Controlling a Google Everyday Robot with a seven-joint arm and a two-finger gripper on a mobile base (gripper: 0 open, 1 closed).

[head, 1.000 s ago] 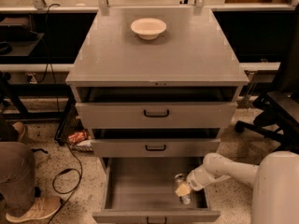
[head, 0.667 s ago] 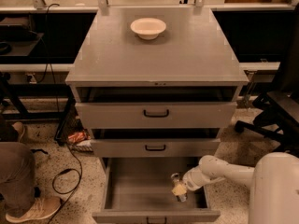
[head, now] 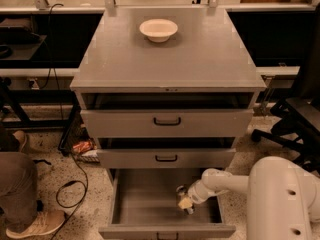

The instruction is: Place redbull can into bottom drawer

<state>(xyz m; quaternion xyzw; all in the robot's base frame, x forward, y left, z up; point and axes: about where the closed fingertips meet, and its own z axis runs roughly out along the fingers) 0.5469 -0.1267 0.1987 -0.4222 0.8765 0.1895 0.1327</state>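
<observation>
My gripper is holding the redbull can. It will let go of the can on the bottom drawer's inside (head: 179,212), a little behind its front handle.
The bottom drawer (head: 150,204) is pulled open at the foot of the grey cabinet, with its handle front (head: 167,231) nearest me. My white arm reaches in from the right. My gripper (head: 184,202) hangs low inside the drawer, right of its middle. It looks shut on the redbull can (head: 188,209), of which only a small silvery part shows below the yellowish fingers (head: 183,203). The rest of the can is hidden by the gripper.
The top drawer (head: 166,121) and middle drawer (head: 166,158) stand slightly open above. A white bowl (head: 158,29) sits on the cabinet top (head: 167,69). A person's leg and shoe (head: 22,209) and a cable (head: 70,194) are on the floor at left. A chair base (head: 287,129) stands at right.
My gripper has moved left inside the bottom drawer, towards its middle, with the can still in it. The drawers and bowl have not moved.
</observation>
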